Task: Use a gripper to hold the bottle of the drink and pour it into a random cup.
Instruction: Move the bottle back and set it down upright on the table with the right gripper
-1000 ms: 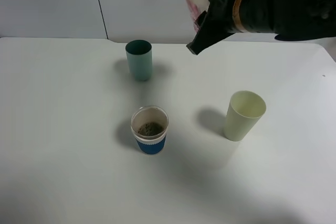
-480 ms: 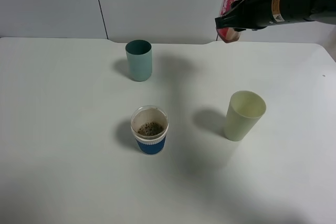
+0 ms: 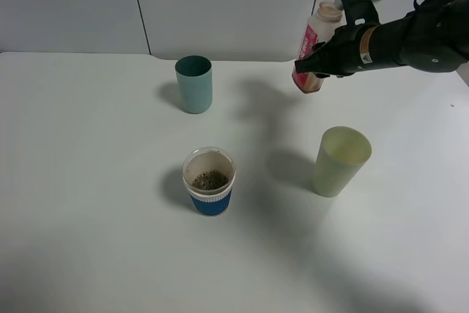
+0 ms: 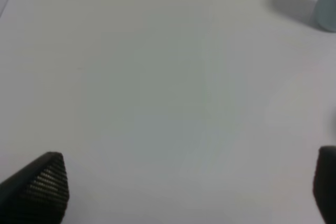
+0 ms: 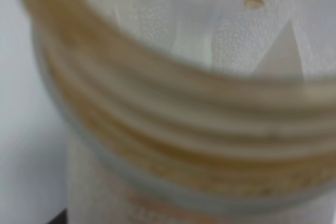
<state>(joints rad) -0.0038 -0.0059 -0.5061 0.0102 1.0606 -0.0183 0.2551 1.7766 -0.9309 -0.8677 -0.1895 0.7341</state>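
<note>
My right gripper sets the bottle on the white table (image 3: pixel 299 110) next, behind the pale green cup.
The bottle (image 3: pixel 308 43) is a small translucent one with a pink-red label. It hangs nearly upright above the far right of the table, neck up and leaning slightly right. My right gripper (image 3: pixel 325 58) is shut on its side, reaching in from the right. The bottle's open ribbed neck (image 5: pixel 173 129) fills the right wrist view. The cup (image 3: pixel 209 182), white with a blue band and brown dregs inside, stands at mid-table, well to the front left of the bottle. My left gripper (image 4: pixel 184 192) is open over bare table, holding nothing.
A teal cup (image 3: pixel 194 83) stands at the back, left of the bottle, and its edge (image 4: pixel 328 3) shows in the left wrist view. A taller pale green cup (image 3: pixel 341 160) stands in front of and below the held bottle. The table (image 3: pixel 88 181) is white.
My right arm has carried the bottle rightward and down from the top of the view. The bottle has swung back to nearly upright. The cups have not moved.
</note>
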